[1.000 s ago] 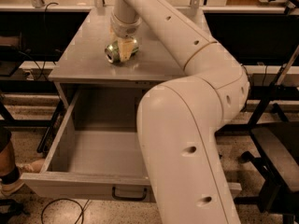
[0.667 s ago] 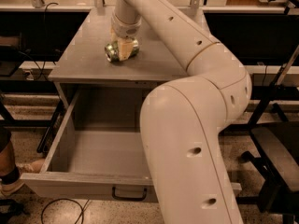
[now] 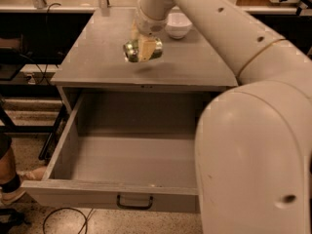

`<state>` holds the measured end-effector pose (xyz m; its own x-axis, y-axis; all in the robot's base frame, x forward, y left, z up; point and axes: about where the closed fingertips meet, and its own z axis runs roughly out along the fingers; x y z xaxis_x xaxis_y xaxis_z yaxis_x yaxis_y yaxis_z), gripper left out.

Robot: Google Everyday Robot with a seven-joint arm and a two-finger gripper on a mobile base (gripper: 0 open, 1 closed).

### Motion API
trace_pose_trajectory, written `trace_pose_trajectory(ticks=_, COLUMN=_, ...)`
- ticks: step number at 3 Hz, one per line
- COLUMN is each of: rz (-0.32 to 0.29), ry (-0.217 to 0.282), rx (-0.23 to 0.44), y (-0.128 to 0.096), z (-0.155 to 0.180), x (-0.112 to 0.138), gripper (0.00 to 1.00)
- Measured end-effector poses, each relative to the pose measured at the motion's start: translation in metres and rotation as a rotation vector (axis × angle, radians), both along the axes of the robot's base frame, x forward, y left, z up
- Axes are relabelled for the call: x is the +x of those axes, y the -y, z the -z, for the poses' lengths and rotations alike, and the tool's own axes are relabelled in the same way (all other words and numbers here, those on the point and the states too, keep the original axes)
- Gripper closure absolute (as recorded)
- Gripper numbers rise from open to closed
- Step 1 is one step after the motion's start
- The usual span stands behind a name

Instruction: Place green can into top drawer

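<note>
The green can, now hanging just above the cabinet top, will be let go by my gripper near the middle of the open top drawer's grey bottom [image 3: 153,147], behind the drawer's handle.
My gripper [image 3: 142,49] is shut on the green can [image 3: 132,51], a shiny green and silver can held on its side. It hangs just above the grey cabinet top [image 3: 97,57], a little behind the cabinet's front edge. The top drawer [image 3: 122,155] is pulled wide open below, a deep grey box with nothing visible inside. Its front panel carries a dark pull handle [image 3: 134,202]. My large white arm [image 3: 253,130] fills the right side and hides the drawer's right end.
A white bowl [image 3: 177,25] stands on the cabinet top behind the gripper. A person's leg and shoe [image 3: 12,179] are at the lower left beside the drawer. Cables lie on the floor by the drawer front. Dark shelving runs behind.
The gripper has lifted the green can off the cabinet top and carried it to the right. The arm has moved, so the bowl now shows.
</note>
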<state>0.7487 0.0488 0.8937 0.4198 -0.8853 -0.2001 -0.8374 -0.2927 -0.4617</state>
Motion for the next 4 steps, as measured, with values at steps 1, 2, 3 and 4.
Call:
trace_pose_trajectory(ticks=1, rz=0.036, ry=-0.094, rx=-0.032, y=0.028, z=-0.008, x=-0.056, gripper=1.00)
trace_pose_trajectory(ticks=2, rz=0.096, ry=-0.212, rx=-0.070, y=0.059, z=-0.015, x=-0.121, gripper=1.00)
trace_pose_trajectory(ticks=3, rz=0.112, ry=-0.345, rx=-0.068, y=0.072, z=-0.017, x=-0.179, gripper=1.00)
trace_pose_trajectory(ticks=4, rz=0.112, ry=-0.345, rx=-0.068, y=0.072, z=-0.017, x=-0.179, gripper=1.00)
